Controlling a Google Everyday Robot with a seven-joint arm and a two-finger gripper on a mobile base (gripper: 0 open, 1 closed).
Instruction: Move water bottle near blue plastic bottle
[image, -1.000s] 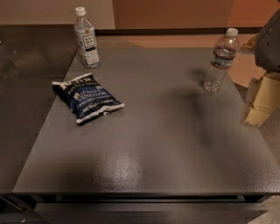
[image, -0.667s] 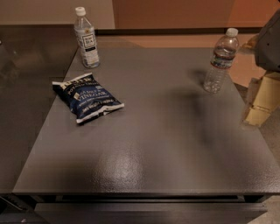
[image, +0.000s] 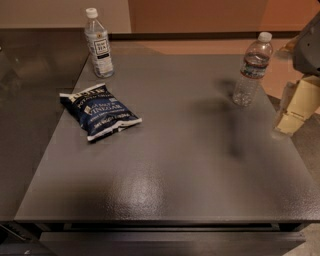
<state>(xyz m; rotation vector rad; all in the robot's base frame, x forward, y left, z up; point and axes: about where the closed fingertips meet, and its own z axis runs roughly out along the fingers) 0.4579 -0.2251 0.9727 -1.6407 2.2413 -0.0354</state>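
Note:
My gripper needs to go to the water bottle's middle (image: 255, 67) next, around its clear plastic side. It should then close there on the bottle.
The water bottle (image: 252, 70) is a clear ribbed bottle with a white cap and a narrow dark blue band. It stands upright near the table's far right edge. The blue plastic bottle (image: 98, 44) is smooth with a white cap and a tall white-and-black label. It stands upright at the table's far left corner. My gripper (image: 294, 109) is a beige piece under a grey arm at the right edge of the view. It hangs to the right of the water bottle, apart from it and off the table's right side.
A dark blue chip bag (image: 99, 110) lies flat on the left part of the dark grey table (image: 175, 165), in front of the blue plastic bottle. A lower dark surface (image: 25, 100) adjoins the table on the left.

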